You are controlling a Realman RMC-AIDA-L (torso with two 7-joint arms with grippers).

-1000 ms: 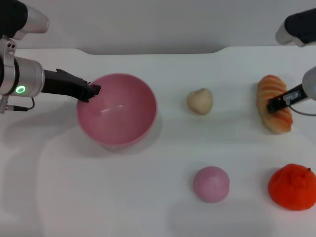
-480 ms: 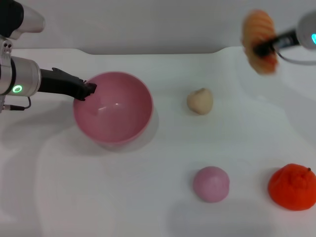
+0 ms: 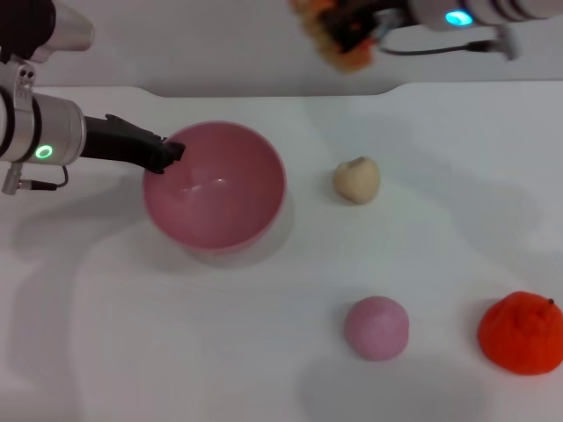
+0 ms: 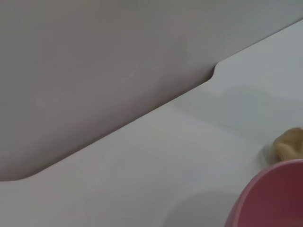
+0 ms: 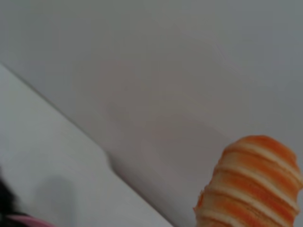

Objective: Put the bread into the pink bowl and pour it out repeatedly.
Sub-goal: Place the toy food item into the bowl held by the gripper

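Observation:
My right gripper should release the bread inside the pink bowl [image 3: 237,149], against its far side, toward the cream bun. The bread still hangs high above the table's far edge.
The bread [image 3: 336,37], striped orange and tan, hangs high in the air near the top of the head view, above the table's far edge. My right gripper [image 3: 359,25] is shut on it; the right wrist view shows the loaf's ridged end [image 5: 251,184]. The pink bowl [image 3: 216,186] stands on the white table, left of centre. My left gripper [image 3: 167,156] is shut on the bowl's left rim. In the left wrist view only a part of the bowl's rim [image 4: 272,196] shows.
A small cream bun [image 3: 356,180] lies right of the bowl. A pink ball [image 3: 376,327] sits at the front centre and an orange ridged toy [image 3: 522,332] at the front right. The table's far edge [image 3: 264,91] runs along the back.
My right gripper has lifted the bread off the table's right side and carried it up and leftward. The bowl has shifted slightly to the right in my left gripper.

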